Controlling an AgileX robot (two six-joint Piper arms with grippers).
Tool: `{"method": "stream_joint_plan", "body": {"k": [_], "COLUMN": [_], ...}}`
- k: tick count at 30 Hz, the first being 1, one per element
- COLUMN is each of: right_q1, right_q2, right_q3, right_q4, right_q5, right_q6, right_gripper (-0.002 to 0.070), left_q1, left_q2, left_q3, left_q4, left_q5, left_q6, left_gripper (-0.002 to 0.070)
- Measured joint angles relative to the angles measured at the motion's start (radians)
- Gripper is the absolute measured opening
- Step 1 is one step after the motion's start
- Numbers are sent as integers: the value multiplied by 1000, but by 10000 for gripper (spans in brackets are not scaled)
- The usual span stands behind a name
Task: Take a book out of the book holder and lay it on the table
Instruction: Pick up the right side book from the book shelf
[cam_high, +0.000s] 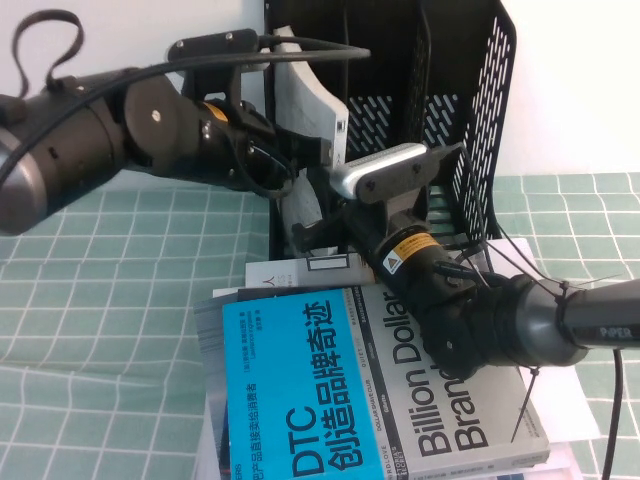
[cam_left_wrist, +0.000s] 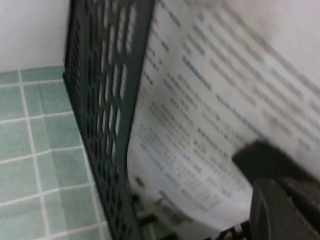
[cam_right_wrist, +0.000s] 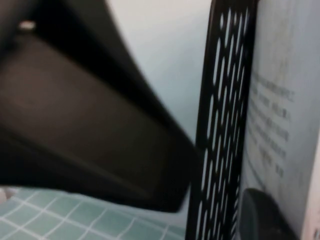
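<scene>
Next, my right gripper releases the book, now tilted in the black holder's slot, so that it lies flat on top of the blue-and-grey book (cam_high: 373, 372), in front of the black holder.
The book (cam_high: 315, 100) stands tilted in the left slot of the black book holder (cam_high: 480, 110), pale back showing. My left gripper (cam_high: 305, 155) reaches in from the left and is shut on nothing beside the book's front edge. In the left wrist view a finger of my right gripper presses on the printed back (cam_left_wrist: 210, 100) beside the holder wall (cam_left_wrist: 105, 100). My right gripper (cam_high: 310, 238) is lower down at the book's bottom front corner. In the right wrist view a finger (cam_right_wrist: 260, 215) lies on the book (cam_right_wrist: 280, 100), between it and the slotted wall (cam_right_wrist: 220, 125). The green grid table (cam_high: 100, 300) lies around.
A blue-and-grey book (cam_high: 370, 390) lies flat on other books and papers in front of the holder, under my right arm (cam_high: 520, 325). A white book (cam_high: 290, 272) pokes out behind it. My left arm (cam_high: 90, 140) crosses the upper left. A white wall stands behind.
</scene>
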Motion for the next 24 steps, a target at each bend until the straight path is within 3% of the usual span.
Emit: {"method": "stream_joint_plan", "body": {"k": [9, 18, 24], "right_q1": [6, 9, 7], "right_q2": [-51, -327, -539], "right_q3": [8, 16, 13], "right_q4": [85, 106, -17], "right_q5": [-26, 34, 173], "right_q6": [-72, -443, -629], "right_gripper": [116, 117, 117], "left_q1": [0, 0, 0], "left_q2": [-238, -544, -696], "left_q3": [0, 0, 0], "left_q4": [149, 177, 218], "left_q5": [52, 240, 318], "left_q6": [10, 10, 10], "left_gripper": [-1, -1, -1]}}
